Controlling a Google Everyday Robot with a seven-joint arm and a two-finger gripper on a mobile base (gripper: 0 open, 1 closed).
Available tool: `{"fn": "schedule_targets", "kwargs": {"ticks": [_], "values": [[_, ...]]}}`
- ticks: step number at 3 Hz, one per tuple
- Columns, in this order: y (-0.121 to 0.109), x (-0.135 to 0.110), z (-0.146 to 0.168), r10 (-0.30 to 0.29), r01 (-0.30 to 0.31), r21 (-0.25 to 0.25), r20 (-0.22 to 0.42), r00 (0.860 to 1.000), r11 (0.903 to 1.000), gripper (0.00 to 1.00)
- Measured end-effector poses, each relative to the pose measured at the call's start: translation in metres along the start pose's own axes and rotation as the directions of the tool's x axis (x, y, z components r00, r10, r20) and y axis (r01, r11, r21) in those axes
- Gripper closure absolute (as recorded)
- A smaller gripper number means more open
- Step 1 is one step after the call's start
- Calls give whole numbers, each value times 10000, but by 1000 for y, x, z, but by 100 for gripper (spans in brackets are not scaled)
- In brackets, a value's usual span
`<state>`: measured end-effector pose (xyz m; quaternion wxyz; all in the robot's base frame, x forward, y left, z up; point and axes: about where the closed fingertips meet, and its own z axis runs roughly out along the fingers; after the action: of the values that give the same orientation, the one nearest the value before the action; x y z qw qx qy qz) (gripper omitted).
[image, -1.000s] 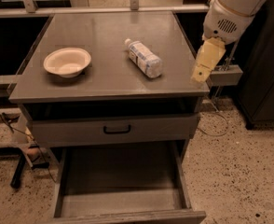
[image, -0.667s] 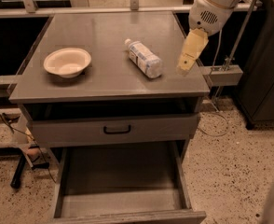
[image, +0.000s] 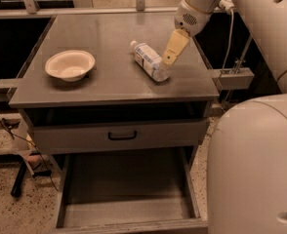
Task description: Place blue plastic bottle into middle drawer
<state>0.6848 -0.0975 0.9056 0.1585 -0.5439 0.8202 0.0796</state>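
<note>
I should close my gripper around the bottle's middle (image: 151, 62), at a spot between the white cap and the bottom end of the blue plastic bottle.
The blue plastic bottle (image: 148, 61) lies on its side on the grey cabinet top (image: 104, 38), white cap pointing to the far left. My gripper (image: 169, 55) hangs from the white arm at the upper right, tilted down to the left, with its tan tip just right of the bottle's middle, very close to it or touching it. The middle drawer (image: 126, 189) stands pulled out at the bottom of the cabinet, a wide grey tray with a bare flat floor.
A white bowl (image: 69, 65) sits on the left of the cabinet top. A shut grey drawer with a small black handle (image: 122, 136) is above the open tray. The robot's white body (image: 253, 165) fills the lower right. A bracket (image: 231, 77) sticks out on the cabinet's right side.
My gripper has moved left from beyond the cabinet's right edge to right beside the bottle. The bottle and bowl have not moved. More of the robot's body has come into view.
</note>
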Motion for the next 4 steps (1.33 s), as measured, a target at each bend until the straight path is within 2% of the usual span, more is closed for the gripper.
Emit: {"fn": "schedule_targets", "kwargs": {"ticks": [1, 2, 4], "values": [[-3, -4, 3, -1, -1, 162, 122, 9999, 9999, 0], [-5, -16, 20, 354, -351, 172, -163, 9992, 9992, 0], [9, -44, 78, 1076, -1144, -875, -788, 9911, 9896, 0]]}}
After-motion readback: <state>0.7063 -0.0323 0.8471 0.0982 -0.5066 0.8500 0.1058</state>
